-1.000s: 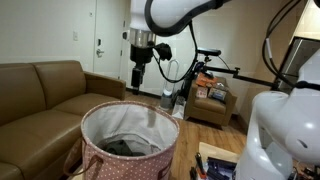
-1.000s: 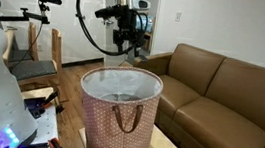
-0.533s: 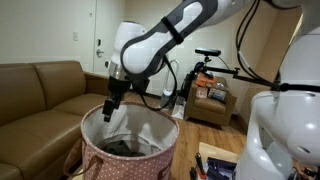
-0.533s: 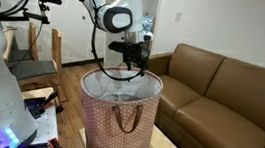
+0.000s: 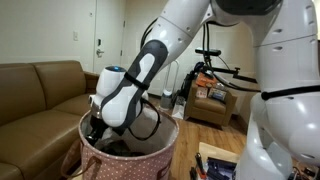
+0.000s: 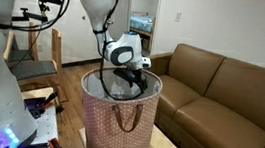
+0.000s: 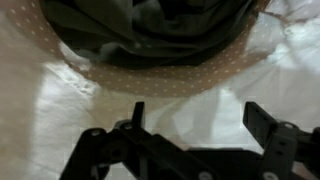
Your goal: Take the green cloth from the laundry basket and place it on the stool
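Observation:
Next, I lower my gripper to the green cloth's crumpled middle (image 5: 125, 152) at the bottom of the laundry basket and close it there.
The laundry basket (image 5: 130, 160) is a round pinkish-red dotted hamper with white lining; it shows in both exterior views (image 6: 117, 118). The green cloth (image 7: 150, 30) lies crumpled at its bottom, dark grey-green, at the top of the wrist view; a bit of it shows in an exterior view (image 5: 128, 147). My gripper (image 7: 195, 115) is open and empty, lowered inside the basket mouth against the white lining, above the cloth. In the exterior views its fingers show at the basket mouth (image 6: 132, 81). The stool is not in view.
A brown leather sofa (image 6: 226, 95) stands beside the basket; it also shows in an exterior view (image 5: 40, 90). An armchair stands behind. A white robot body (image 5: 280, 130) is near the camera.
The arm has swung down from above the basket and the gripper has dropped inside its rim. The jaws stay open. The basket and cloth have not moved.

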Controlling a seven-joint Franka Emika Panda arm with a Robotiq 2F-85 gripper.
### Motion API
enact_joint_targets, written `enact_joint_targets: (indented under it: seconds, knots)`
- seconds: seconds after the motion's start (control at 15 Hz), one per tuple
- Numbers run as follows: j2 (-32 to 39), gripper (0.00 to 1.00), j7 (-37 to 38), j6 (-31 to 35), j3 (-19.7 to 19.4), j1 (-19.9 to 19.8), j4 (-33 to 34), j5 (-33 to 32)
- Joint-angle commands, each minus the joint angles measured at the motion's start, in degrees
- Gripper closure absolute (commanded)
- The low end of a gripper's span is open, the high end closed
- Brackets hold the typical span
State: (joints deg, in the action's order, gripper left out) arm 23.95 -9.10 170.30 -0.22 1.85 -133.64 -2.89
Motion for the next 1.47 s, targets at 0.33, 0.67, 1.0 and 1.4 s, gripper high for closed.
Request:
enact_joint_targets:
  seconds: [0.33, 0.67, 1.0, 1.4]
  knots:
    - [14.2, 0.0, 2.8, 2.9, 8.1, -4.8, 4.4, 3.3]
    - [16.0, 0.0, 5.4, 4.7, 5.4, -3.9, 1.4, 3.2]
    - [14.6, 0.0, 6.5, 8.0, 2.5, -5.0, -3.5, 2.6]
    - [18.2, 0.0, 5.1, 7.2, 6.4, -8.1, -3.6, 2.5]
